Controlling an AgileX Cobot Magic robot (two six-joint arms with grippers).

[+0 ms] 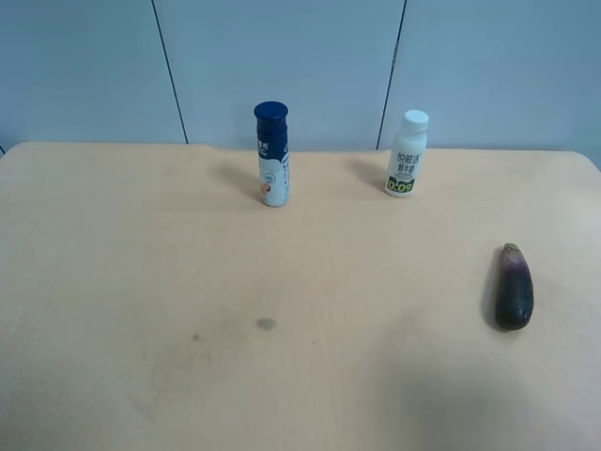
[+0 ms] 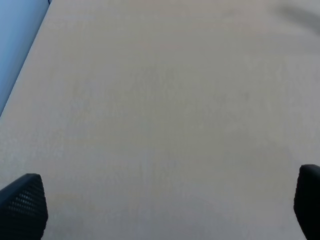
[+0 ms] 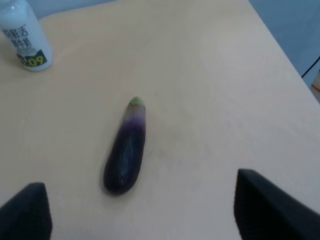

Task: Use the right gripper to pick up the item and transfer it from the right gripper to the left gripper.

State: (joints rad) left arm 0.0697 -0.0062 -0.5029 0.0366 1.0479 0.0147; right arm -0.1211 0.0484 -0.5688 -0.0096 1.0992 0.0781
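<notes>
The eggplant's middle [image 1: 514, 289], between its stem end and its thick round end, should be my right gripper's next stop, and it should close there.
A small dark purple eggplant [image 1: 514, 287] with a green stem end lies on the tan table at the exterior high view's right. No arm shows in that view. In the right wrist view the eggplant [image 3: 126, 148] lies flat ahead of my right gripper [image 3: 145, 212], whose black fingers [image 3: 270, 210] stand wide apart above the table, empty and apart from it. In the left wrist view my left gripper [image 2: 165, 210] is open and empty, its black fingertips [image 2: 22, 205] over bare table.
A blue-capped bottle [image 1: 271, 155] and a white bottle [image 1: 407, 153] stand upright at the back of the table [image 1: 141, 282]. The white bottle [image 3: 25, 37] also shows in the right wrist view. Bare table lies between the eggplant and the table's edge.
</notes>
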